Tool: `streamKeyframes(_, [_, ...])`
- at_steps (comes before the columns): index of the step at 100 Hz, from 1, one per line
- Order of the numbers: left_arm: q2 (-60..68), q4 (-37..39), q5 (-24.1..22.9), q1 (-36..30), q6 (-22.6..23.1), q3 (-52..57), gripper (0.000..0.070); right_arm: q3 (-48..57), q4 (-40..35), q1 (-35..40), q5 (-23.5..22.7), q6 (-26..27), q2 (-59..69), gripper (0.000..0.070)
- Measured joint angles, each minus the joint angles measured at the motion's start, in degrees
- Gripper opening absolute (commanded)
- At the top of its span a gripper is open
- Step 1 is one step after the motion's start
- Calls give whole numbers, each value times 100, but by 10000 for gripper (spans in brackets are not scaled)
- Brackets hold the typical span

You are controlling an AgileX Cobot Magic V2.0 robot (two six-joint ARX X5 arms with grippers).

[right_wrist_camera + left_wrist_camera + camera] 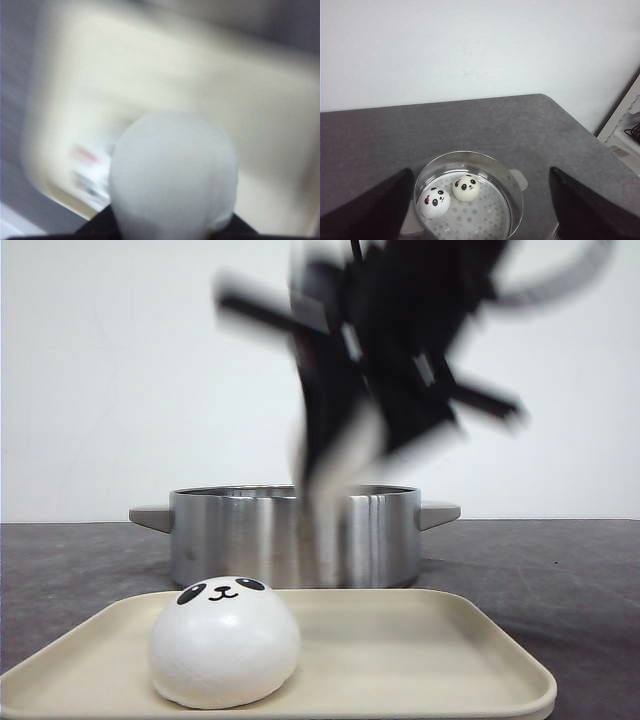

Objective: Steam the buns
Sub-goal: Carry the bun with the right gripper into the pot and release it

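Note:
My right gripper will let the white bun go inside the steel pot (346,492), where it will join the two buns on the pot's perforated bottom.
One panda-faced bun (224,643) sits on the front left of the cream tray (420,650). Two more buns (434,202) (466,189) lie side by side on the perforated floor of the steel pot (516,200). My left gripper (480,222) hangs high over the pot, open and empty, its dark fingers (367,210) far apart. My right gripper (172,225) is shut on a white bun (172,170) above the tray (260,100), all blurred by motion. In the front view that bun (340,465) is a white smear under the black arm (400,350) above the pot (240,535).
The pot has two grey side handles (150,517) and stands just behind the tray on a dark grey table (560,570). A white wall is behind. The table's far edge and right corner (545,97) show in the left wrist view.

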Motion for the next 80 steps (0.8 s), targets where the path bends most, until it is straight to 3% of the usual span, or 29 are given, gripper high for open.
streamKeyframes(13, [9,2,0,0,22,0,498,970,61,-92,389,-485,-111,6])
streamKeyframes(29, [52,4,0,0,24,0,498,1794,151,-487,433,-1115,70,6])
streamKeyframes(66, [254,7,0,0,24,0,498,1853,101,-1456,-258,-1663,1512,6])
streamKeyframes(80, [280,-57,0,0,24,0,498,1853,105,-1569,-297,-1744,1954,7])
